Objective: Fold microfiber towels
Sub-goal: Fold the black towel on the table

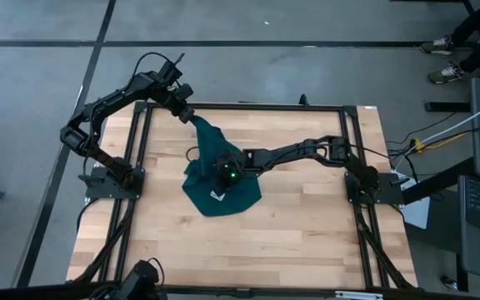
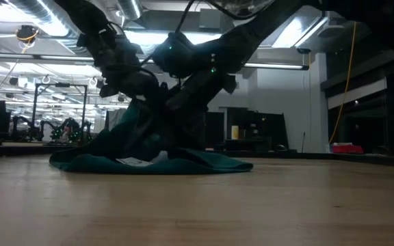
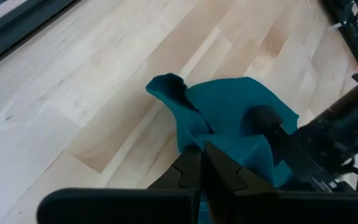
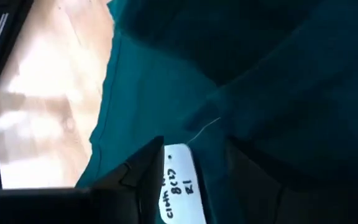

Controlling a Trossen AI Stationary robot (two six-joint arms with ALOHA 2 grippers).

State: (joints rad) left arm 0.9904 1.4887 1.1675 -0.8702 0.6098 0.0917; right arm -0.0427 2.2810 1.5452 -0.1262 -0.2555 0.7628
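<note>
My right fingers surround the white tag; I should reach past it and pinch the towel (image 4: 218, 119) where the tag's thread starts, before spreading the towel.
The dark teal-green microfiber towel (image 1: 242, 197) lies in a heap at the middle of the wooden table, its lower folds (image 2: 149, 162) resting on the wood. One corner is drawn up toward the far left, where my left gripper (image 1: 192, 117) is shut on it. My right gripper (image 1: 226, 173) reaches in from the right and stands low over the heap. It is open (image 4: 194, 146), with towel cloth and the small white tag (image 4: 179, 183) between its fingers. My left gripper pinches a bunched corner of the towel (image 3: 194, 140) between its two shut fingers, slanting down from the far left. The cloth runs from there in a raised ridge (image 1: 207, 137) down to the heap on the table. My right gripper: I cannot tell whether its fingers touch the cloth.
A black metal frame (image 1: 248, 107) runs along the table's far edge and both sides. Bare wood (image 1: 223, 250) lies between the towel and the near edge. A person's shoes (image 1: 444, 46) and cables (image 1: 427, 142) show on the floor beyond the table's right side.
</note>
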